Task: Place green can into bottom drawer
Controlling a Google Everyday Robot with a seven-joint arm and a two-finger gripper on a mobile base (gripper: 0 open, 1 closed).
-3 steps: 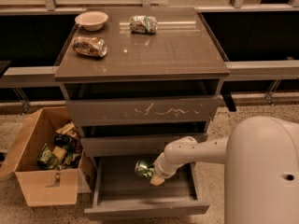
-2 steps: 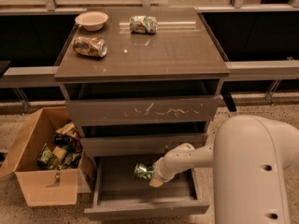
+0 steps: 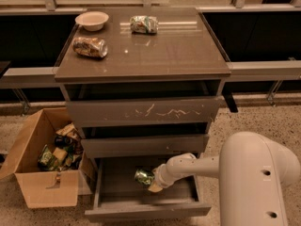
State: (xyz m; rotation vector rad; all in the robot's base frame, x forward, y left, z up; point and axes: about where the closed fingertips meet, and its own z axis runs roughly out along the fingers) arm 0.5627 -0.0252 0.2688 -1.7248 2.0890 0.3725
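The robot's gripper needs to release the green can on the grey bottom near the middle of the open bottom drawer point(image 3: 146, 181).
The green can point(image 3: 143, 176), dark green with a silver end, is inside the open bottom drawer point(image 3: 146, 213), just above its grey floor. My gripper point(image 3: 151, 181) reaches into the drawer from the right on a white arm and is shut on the can. The can lies on its side, tilted, at the drawer's middle. The drawer is pulled out, with its plain front panel toward me.
On the cabinet top point(image 3: 188, 55) lie a brown-orange can point(image 3: 90, 46), a paler green-and-white can point(image 3: 144, 24) and a white bowl point(image 3: 92, 20). The white-scratched drawer front point(image 3: 143, 111) is above. A cardboard box point(image 3: 44, 164) of packets stands left of the cabinet.
The view has stayed the same; the arm reaches further down into the drawer and the can sits slightly lower.
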